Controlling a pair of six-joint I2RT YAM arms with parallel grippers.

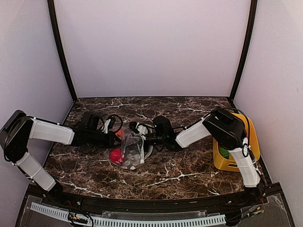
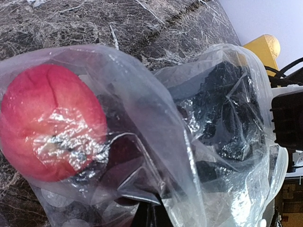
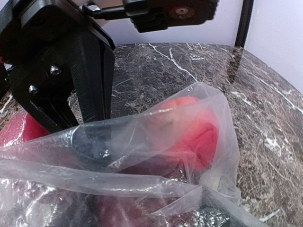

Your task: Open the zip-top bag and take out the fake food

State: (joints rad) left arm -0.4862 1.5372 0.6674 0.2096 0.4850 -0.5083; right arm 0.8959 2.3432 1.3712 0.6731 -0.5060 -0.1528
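Observation:
Next, I release the dark maroon fruit with my right gripper in the middle of the yellow bin (image 1: 241, 138), beyond the green toy.
The clear zip-top bag (image 1: 130, 150) is stretched between my two grippers at the table's middle. A bright red fruit (image 1: 115, 155) lies in its lower left part. My left gripper (image 1: 115, 135) is shut on the bag's left edge. My right gripper (image 1: 143, 135) is inside the bag, on a dark maroon fruit. In the left wrist view the bag (image 2: 156, 113) fills the frame, with the red fruit (image 2: 49, 120) and a dark maroon fruit (image 2: 124, 153) inside. My left gripper (image 2: 151, 216) pinches a fold of plastic. In the right wrist view the bag (image 3: 142, 142) holds the red fruit (image 3: 191, 130). My right gripper's fingers are mostly hidden by the plastic.
A yellow bin (image 1: 250, 138) with a green toy (image 1: 223, 152) stands at the table's right edge, beside the right arm. The dark marble table (image 1: 175, 175) has purple walls on three sides. The black left gripper body (image 3: 61, 75) looms close in the right wrist view.

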